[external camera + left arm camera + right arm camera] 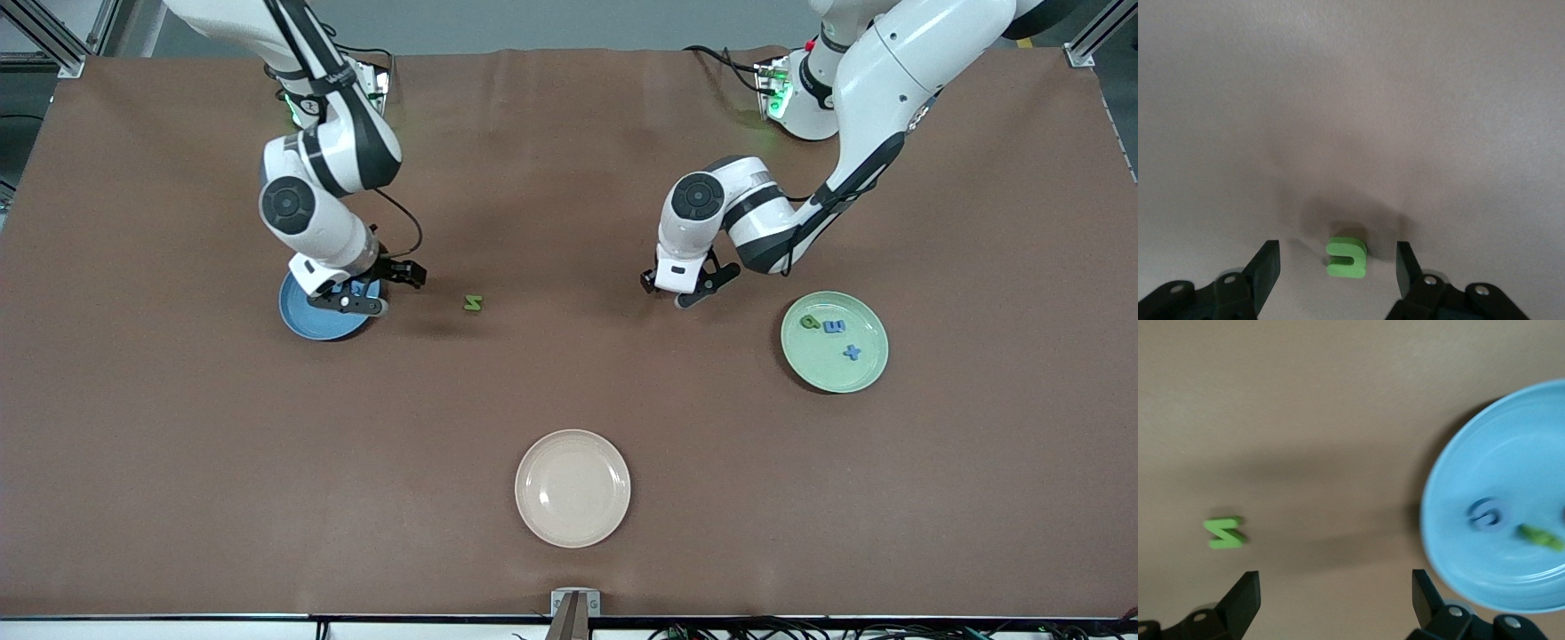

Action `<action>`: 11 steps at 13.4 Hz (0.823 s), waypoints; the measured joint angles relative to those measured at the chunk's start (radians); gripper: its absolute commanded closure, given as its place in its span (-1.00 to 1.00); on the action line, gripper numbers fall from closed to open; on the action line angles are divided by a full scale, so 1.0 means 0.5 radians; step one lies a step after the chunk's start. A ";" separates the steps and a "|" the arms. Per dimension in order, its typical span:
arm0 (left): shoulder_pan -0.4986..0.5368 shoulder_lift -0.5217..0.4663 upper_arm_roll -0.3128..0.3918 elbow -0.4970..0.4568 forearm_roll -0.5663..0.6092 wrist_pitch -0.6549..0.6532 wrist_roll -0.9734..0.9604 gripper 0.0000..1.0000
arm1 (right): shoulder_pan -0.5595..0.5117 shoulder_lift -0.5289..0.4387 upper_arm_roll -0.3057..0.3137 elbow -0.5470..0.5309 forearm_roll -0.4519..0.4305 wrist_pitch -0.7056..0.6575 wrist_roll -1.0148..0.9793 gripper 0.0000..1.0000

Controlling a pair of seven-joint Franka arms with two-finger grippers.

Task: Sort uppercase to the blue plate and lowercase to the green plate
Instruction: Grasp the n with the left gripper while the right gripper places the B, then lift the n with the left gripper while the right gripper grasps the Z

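Note:
The robot's right gripper will move next to the green Z beside the blue plate and close on the ends of the Z's bars (472, 303) (1225, 537).
My left gripper (1336, 259) is low over the table and open, its fingers (1266, 265) standing on either side of a green lowercase u (1347, 257) without touching it. In the front view this gripper (685, 291) hides the u. The green plate (834, 378) holds a green p (809, 322), a blue m (834, 327) and a blue x (852, 352). My right gripper (1335, 587) is open and empty at the edge of the blue plate (1485, 453), which holds a blue G (1485, 515) and a green letter (1540, 537). A green Z (473, 303) lies on the table between the two grippers.
A cream plate (573, 488) with nothing in it sits near the front camera, midway along the table. The brown mat (569, 178) covers the whole tabletop. The right gripper (378, 289) hangs over the blue plate's (307, 322) rim toward the Z.

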 measured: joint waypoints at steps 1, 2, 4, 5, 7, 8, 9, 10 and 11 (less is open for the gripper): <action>0.000 0.006 0.001 -0.004 0.000 0.010 0.000 -0.48 | 0.058 0.028 0.001 0.000 0.000 0.055 0.107 -1.00; 0.000 0.010 0.002 -0.006 0.000 0.018 0.000 -0.46 | 0.103 0.061 0.002 0.000 0.000 0.110 0.168 -1.00; 0.000 0.016 0.002 -0.016 0.000 0.033 0.000 -0.25 | 0.162 0.128 0.003 0.001 0.000 0.226 0.202 -1.00; 0.000 0.022 0.001 -0.020 0.003 0.037 0.000 -0.15 | 0.192 0.158 0.003 0.001 0.001 0.284 0.214 -1.00; 0.000 0.025 0.001 -0.018 0.026 0.056 0.000 0.13 | 0.258 0.205 0.003 0.004 0.001 0.394 0.279 -1.00; 0.000 0.025 0.000 -0.018 0.038 0.065 0.000 0.30 | 0.290 0.226 0.003 0.009 0.001 0.432 0.313 -1.00; 0.000 0.026 0.000 -0.018 0.042 0.065 0.000 0.43 | 0.320 0.248 0.003 0.021 0.001 0.454 0.350 -1.00; 0.000 0.026 -0.001 -0.016 0.047 0.071 0.000 0.57 | 0.345 0.275 0.004 0.041 0.001 0.466 0.384 -1.00; 0.000 0.024 -0.002 -0.015 0.050 0.070 0.000 0.67 | 0.365 0.305 0.004 0.067 0.002 0.478 0.412 -1.00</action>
